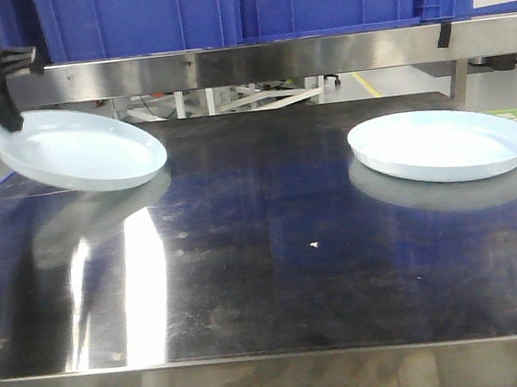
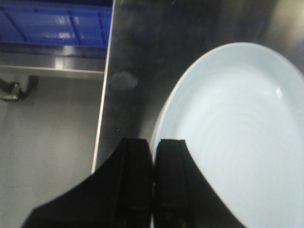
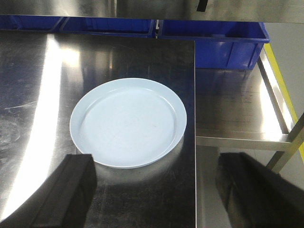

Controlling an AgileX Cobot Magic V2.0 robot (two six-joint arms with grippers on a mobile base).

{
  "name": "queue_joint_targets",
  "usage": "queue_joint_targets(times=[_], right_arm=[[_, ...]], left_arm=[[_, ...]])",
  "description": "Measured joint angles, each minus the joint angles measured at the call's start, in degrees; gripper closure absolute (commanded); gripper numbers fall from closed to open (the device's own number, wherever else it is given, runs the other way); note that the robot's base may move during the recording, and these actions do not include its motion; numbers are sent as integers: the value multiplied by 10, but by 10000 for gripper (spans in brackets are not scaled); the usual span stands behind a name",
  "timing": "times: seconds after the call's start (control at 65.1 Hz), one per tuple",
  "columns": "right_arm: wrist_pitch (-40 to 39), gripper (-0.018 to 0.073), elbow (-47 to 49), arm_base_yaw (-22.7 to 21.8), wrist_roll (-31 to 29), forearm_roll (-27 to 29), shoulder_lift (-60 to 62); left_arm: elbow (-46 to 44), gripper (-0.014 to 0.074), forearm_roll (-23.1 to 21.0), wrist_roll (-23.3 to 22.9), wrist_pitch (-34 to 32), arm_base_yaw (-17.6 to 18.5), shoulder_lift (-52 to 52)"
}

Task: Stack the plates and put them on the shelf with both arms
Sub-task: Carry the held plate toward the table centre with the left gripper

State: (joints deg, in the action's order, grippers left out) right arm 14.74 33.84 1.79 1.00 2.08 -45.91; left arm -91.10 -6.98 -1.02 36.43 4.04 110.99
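The robot's left gripper needs to release its pale blue plate on the steel table [image 1: 228, 172], close beside the other pale blue plate.
One pale blue plate [image 1: 83, 149] hangs tilted above the steel table's left side, its left rim pinched by my left gripper [image 1: 5, 114]. In the left wrist view the black fingers [image 2: 135, 175] are shut on the rim of this plate [image 2: 237, 137]. The other pale blue plate [image 1: 438, 143] lies flat on the table at the right. In the right wrist view this plate [image 3: 128, 122] lies just ahead of my right gripper [image 3: 154, 164], which is open and empty above the table's right edge. The right arm does not show in the front view.
The steel table [image 1: 267, 276] has a raised steel shelf [image 1: 254, 62] along its back with blue bins [image 1: 220, 8] on it. A lower steel shelf [image 3: 237, 109] with a blue bin [image 3: 228, 42] lies beyond the table's right edge.
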Motion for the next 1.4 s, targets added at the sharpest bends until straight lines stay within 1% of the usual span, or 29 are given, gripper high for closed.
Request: queue_joint_targets(times=[0.2,0.307,0.353,0.43,0.538,0.599,0.83,0.999,1.122,1.214,1.398], right_arm=[[0,-64,0,0,0,0,0],[0,-64,0,0,0,0,0],[0,-64,0,0,0,0,0],[-1,-64,0,0,0,1,0],[-4,-64,0,0,0,1,0],[-5,-64,0,0,0,1,0],[-5,-64,0,0,0,1,0],[-5,-64,0,0,0,1,0],[-5,-64,0,0,0,1,0],[-5,-64,0,0,0,1,0],[-5,-64,0,0,0,1,0]], left_arm=[[-14,503,-49,1,17,0,-25],[-14,503,-78,16,25,0,-37],[-14,503,-96,24,28,0,-41],[-14,503,-138,44,37,3,-43],[-14,503,-183,69,40,21,-44],[-14,503,-195,76,40,40,-44],[-14,503,-208,84,11,129,-44],[-14,503,-210,86,-5,172,-38],[-14,503,-210,86,-8,182,-20],[-14,503,-210,86,-8,182,-6],[-14,502,-186,86,-12,182,5]])
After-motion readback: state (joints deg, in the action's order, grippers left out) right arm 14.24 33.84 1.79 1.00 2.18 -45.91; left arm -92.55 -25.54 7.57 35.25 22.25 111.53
